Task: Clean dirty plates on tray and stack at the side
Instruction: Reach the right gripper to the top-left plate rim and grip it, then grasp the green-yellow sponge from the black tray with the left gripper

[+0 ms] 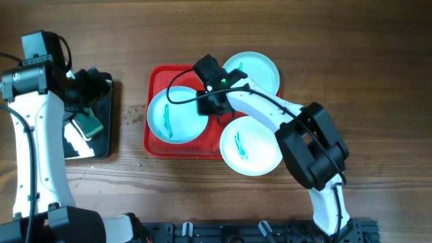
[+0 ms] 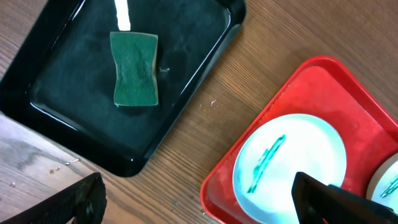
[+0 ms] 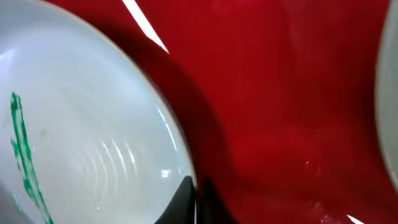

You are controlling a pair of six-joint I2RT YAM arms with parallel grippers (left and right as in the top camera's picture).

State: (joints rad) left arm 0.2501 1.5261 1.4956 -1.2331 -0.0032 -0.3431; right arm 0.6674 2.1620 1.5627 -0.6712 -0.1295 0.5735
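Observation:
The green sponge's narrow middle point(image 1: 88, 123) point(image 2: 135, 70) in the black tray is next for my left gripper, which should go there and close on it, because the plates need wiping.
The red tray point(image 1: 156, 81) holds three plates. The left plate point(image 1: 172, 118) has a teal smear. The front right plate point(image 1: 253, 148) is also smeared and overhangs the tray's corner. The back right plate point(image 1: 256, 67) has a teal smear too. My right gripper point(image 1: 210, 101) is shut on the left plate's right rim; in the right wrist view its fingers point(image 3: 196, 202) pinch the plate point(image 3: 81, 137) above the tray floor point(image 3: 280, 93). My left gripper point(image 1: 93, 86) hovers over the black tray, open and empty point(image 2: 199, 205).
A black tray point(image 2: 56, 106) on the left holds a green sponge point(image 2: 134, 68), which also shows in the overhead view point(image 1: 89, 123). Drops of water lie on the wooden table between the two trays. Another plate's edge point(image 3: 392, 93) shows at the right of the right wrist view.

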